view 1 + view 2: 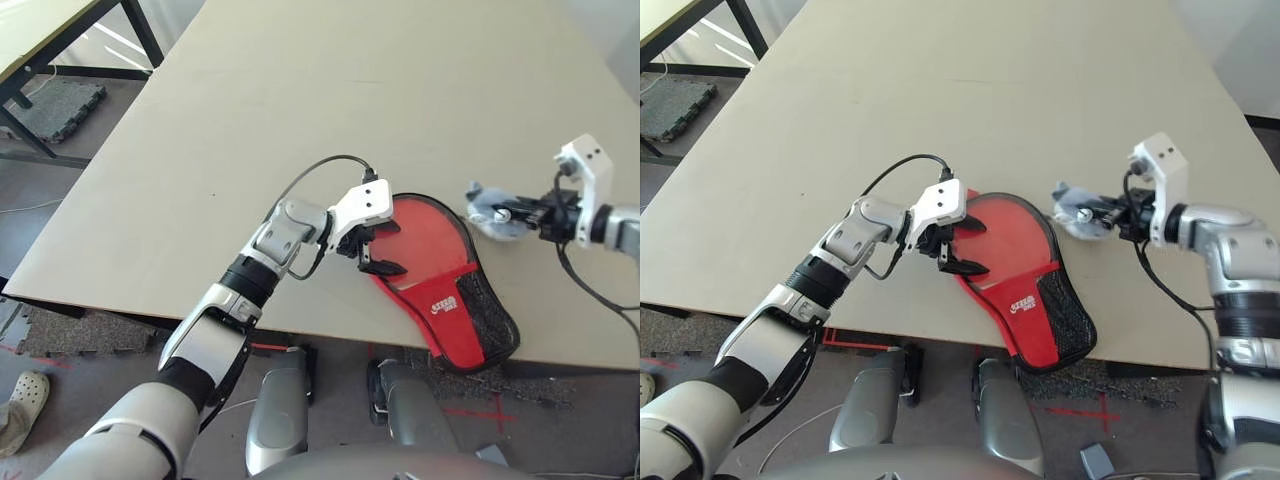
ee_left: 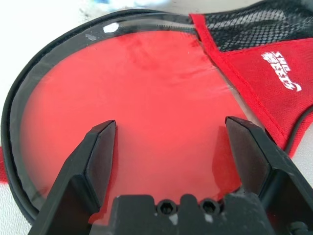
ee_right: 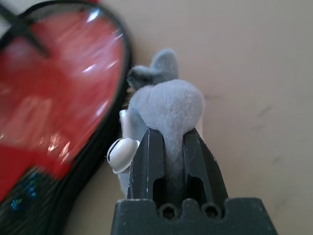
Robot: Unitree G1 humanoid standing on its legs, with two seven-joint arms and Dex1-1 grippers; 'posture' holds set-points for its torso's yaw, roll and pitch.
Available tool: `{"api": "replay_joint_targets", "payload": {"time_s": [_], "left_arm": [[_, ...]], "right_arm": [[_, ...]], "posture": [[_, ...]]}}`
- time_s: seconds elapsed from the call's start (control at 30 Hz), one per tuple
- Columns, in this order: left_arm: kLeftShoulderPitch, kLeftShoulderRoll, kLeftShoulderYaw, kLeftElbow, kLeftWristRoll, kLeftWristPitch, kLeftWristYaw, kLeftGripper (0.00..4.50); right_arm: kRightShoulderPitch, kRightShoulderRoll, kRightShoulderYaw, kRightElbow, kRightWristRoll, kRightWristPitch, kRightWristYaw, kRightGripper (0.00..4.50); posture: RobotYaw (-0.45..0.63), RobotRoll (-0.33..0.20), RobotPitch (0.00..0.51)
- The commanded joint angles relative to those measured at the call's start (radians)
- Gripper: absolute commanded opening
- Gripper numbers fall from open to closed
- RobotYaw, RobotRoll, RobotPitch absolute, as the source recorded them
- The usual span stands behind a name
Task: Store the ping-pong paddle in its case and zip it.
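Next, my right gripper sets the grey fuzzy lump down on the table [image 1: 525,270], next to the black mesh pocket of the case.
The red case [image 1: 440,290] lies flat by the table's front edge, its round end toward the table's middle and its black mesh pocket [image 1: 490,310] toward me. Its round end [image 2: 161,83] is glossy red inside a black zipper edge. Whether that red is the ping-pong paddle, I cannot tell. My left gripper [image 1: 378,248] hangs open over the round end's left side, nothing between its fingers [image 2: 98,152]. My right gripper [image 1: 515,213] is shut on a pale grey fuzzy lump [image 3: 168,105] with a rounded white hard piece, just right of the case's round end.
The case's narrow end reaches over the front edge of the beige table [image 1: 300,100]. A black-legged table [image 1: 60,40] and dark foam mats [image 1: 60,105] stand on the floor at the far left. A pale shoe [image 1: 22,400] lies on the floor at lower left.
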Motion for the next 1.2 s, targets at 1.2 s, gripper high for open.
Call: {"api": "replay_joint_targets", "payload": {"time_s": [1.2], "left_arm": [[-0.057,-0.060,-0.024,0.276,0.092,-0.107,0.023,4.50]], "right_arm": [[0.505,-0.296,-0.084,-0.162,0.088,-0.041,0.187,0.09]], "posture": [[-0.05,0.000,0.126]]}}
